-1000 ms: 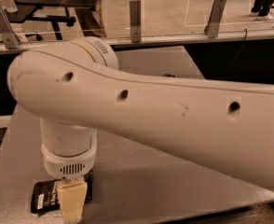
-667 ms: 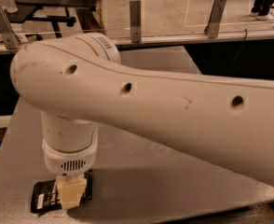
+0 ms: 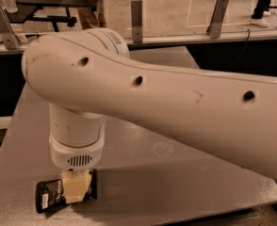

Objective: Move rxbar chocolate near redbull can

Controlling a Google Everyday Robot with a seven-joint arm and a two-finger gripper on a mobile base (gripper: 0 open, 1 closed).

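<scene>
Next, my gripper lets go of the rxbar chocolate on the far part of the grey table [image 3: 75, 95], just before the redbull can.
The rxbar chocolate [image 3: 51, 195], a flat black wrapper with white text, lies at the near left corner of the grey table [image 3: 143, 173]. My gripper [image 3: 76, 187] points straight down onto the right part of the bar, and its cream tip covers that part. My large white arm [image 3: 167, 98] crosses the whole view from the right. The redbull can is not in view; the arm hides much of the table.
The table's near edge runs just below the bar, and its left edge is close by. A glass barrier with metal posts [image 3: 136, 14] stands behind the table's far edge. Beyond it are dark tables and people's legs.
The arm has shifted a little to the right and the gripper tip has risen slightly. The bar has moved slightly right and up with the tip.
</scene>
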